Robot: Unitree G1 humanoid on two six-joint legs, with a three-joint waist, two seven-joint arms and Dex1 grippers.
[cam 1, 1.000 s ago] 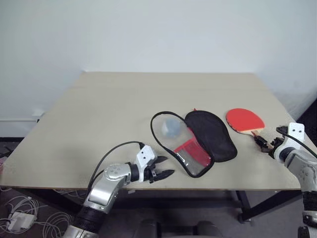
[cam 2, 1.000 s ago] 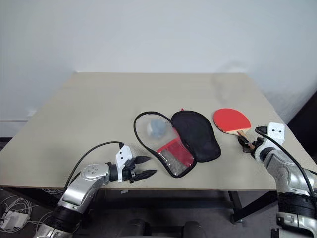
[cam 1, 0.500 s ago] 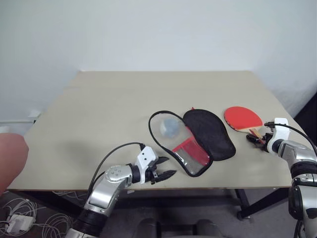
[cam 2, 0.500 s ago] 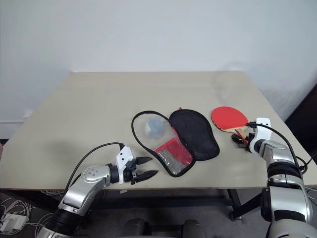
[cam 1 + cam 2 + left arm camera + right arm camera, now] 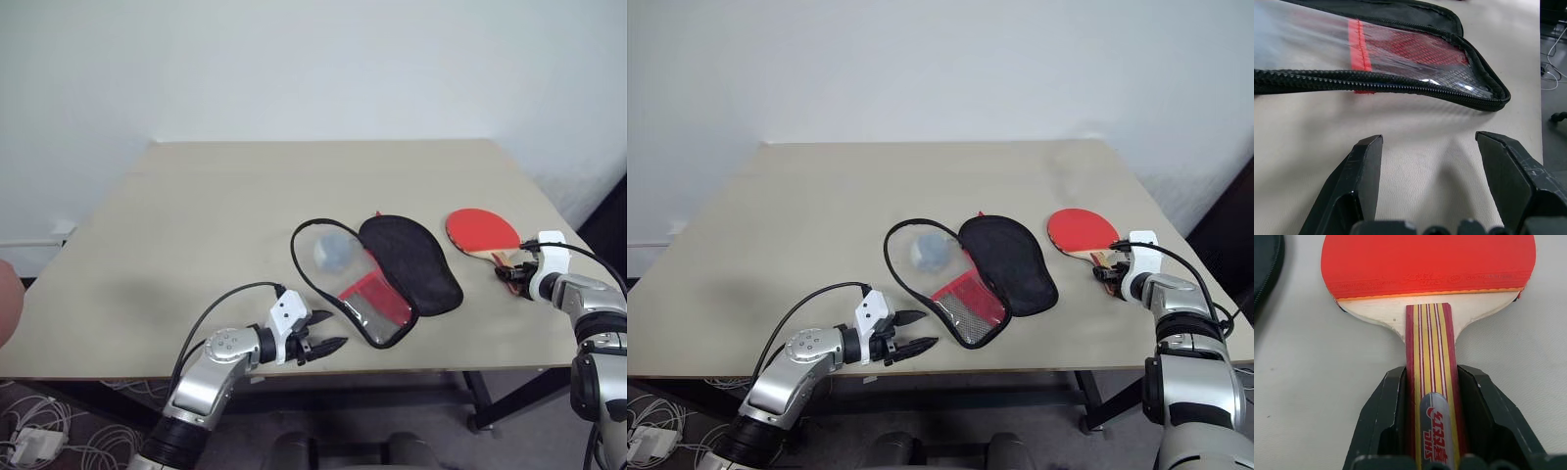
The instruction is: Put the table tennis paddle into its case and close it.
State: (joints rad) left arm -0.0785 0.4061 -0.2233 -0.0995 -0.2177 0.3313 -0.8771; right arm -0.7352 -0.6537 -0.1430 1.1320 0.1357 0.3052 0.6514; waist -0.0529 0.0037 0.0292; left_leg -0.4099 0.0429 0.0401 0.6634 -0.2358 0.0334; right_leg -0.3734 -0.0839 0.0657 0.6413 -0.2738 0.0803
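Note:
Next, my right gripper lets go of the table tennis paddle inside the black half of the open case (image 5: 409, 256).
The table tennis paddle (image 5: 483, 233) lies flat at the table's right side, red face up, its striped wooden handle (image 5: 1429, 357) pointing at the near right edge. My right gripper (image 5: 509, 271) is shut on that handle, one finger pressed to each side (image 5: 1431, 377). The case (image 5: 411, 262) lies open in the middle of the table, black half to the right, clear mesh half (image 5: 370, 299) to the left. At the front edge my left gripper (image 5: 328, 331) stands open, a short way off the case's zip rim (image 5: 1415, 88), holding nothing (image 5: 1427, 139).
A pale grey ball-like lump (image 5: 333, 252) sits inside the clear half of the case. The table's right edge (image 5: 578, 235) runs close beside the paddle and my right gripper. A blurred pinkish shape (image 5: 6, 305) shows at the far left.
My right gripper moved forward along the paddle's handle and closed on it. The left arm has kept still. The pinkish shape at the left has drawn back.

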